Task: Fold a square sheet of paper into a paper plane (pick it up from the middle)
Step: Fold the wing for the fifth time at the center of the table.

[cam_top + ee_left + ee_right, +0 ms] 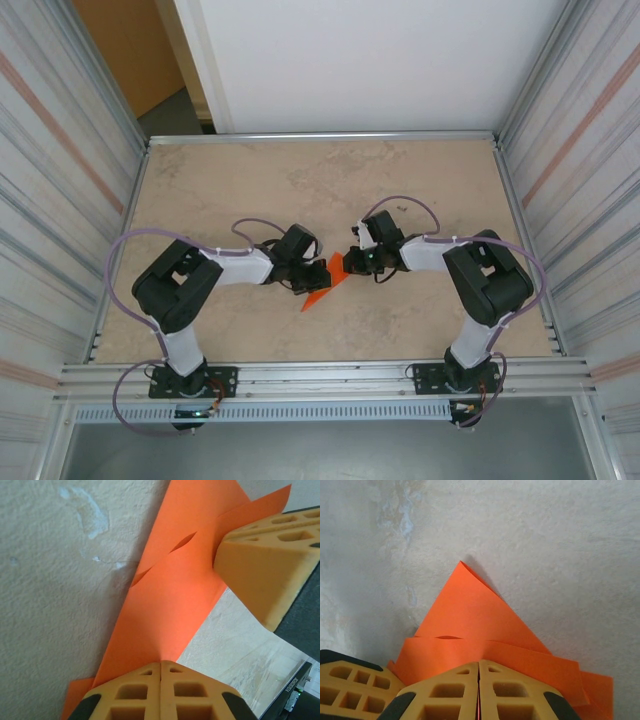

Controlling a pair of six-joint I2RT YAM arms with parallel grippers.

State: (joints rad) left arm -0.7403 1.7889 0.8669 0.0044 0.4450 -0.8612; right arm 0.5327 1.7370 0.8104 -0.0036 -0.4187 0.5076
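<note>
Next, I back both grippers off before my right gripper takes the middle [325, 287], because my left gripper covers the middle of the paper plane while my right gripper presses on its tail end.
The bright orange paper plane [318, 297] lies low over the table between my two grippers, folded into a narrow pointed shape with overlapping layers. My left gripper [322, 277] is shut on its edge; in the left wrist view the closed gripper [161, 664] meets the paper plane [170, 595], and the right gripper's fingers [265, 565] pinch the far edge. My right gripper [352, 262] is shut too. In the right wrist view the paper plane [465, 615] points away from the gripper [479, 662], orange shows in the slit between the jaws, and the left gripper's fingers [355, 682] sit at the lower left.
The beige stone-patterned table [250, 190] is boxed in by corrugated walls on the left [60, 200] and right [590, 180] and a white panel at the back [370, 60]. An aluminium rail [330, 378] carrying both arm bases runs along the near edge.
</note>
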